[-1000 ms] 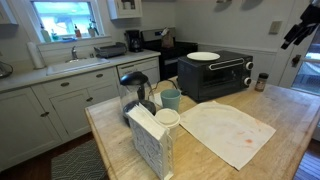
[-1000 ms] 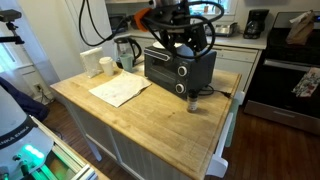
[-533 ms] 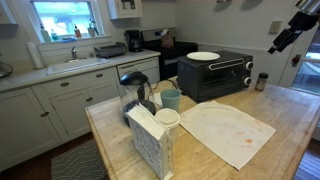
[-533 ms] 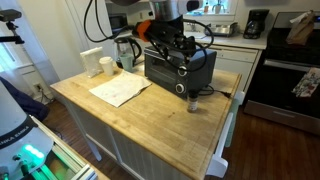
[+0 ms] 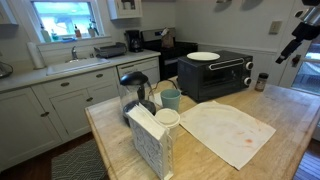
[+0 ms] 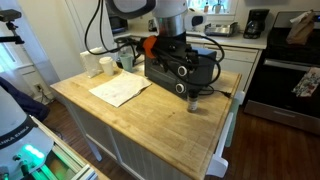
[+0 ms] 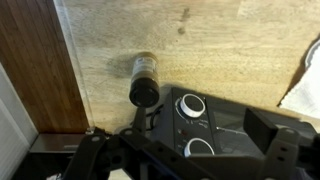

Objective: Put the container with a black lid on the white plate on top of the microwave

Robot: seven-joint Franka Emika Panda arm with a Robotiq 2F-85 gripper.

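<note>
My gripper should move next to the black cap (image 5: 263, 75) (image 7: 144, 93) of the amber jar beside the oven's knobs and close on it there.
The small amber jar with a black cap (image 5: 261, 82) stands on the wooden counter just beside the knob end of the black oven (image 5: 215, 74). Both also show in an exterior view: the jar (image 6: 192, 101) and the oven (image 6: 178, 68). The white plate (image 5: 203, 56) lies on the oven's top. My gripper (image 5: 292, 48) hangs in the air above and beyond the jar, touching nothing. In the wrist view the jar (image 7: 144, 80) is seen from above next to the oven knobs (image 7: 190, 105). The gripper (image 7: 185, 152) has its fingers wide apart and empty.
On the counter are a stained white cloth (image 5: 225, 131), a teal mug (image 5: 171, 99), a clear pitcher with black handle (image 5: 136, 95), a pale cup (image 5: 167, 119) and a napkin holder (image 5: 150, 142). The counter edge (image 6: 222, 135) runs close to the jar. A stove (image 6: 290, 75) stands beyond.
The arm has shifted along the oven towards its knob end and come down a little. The jar, plate and oven have not moved.
</note>
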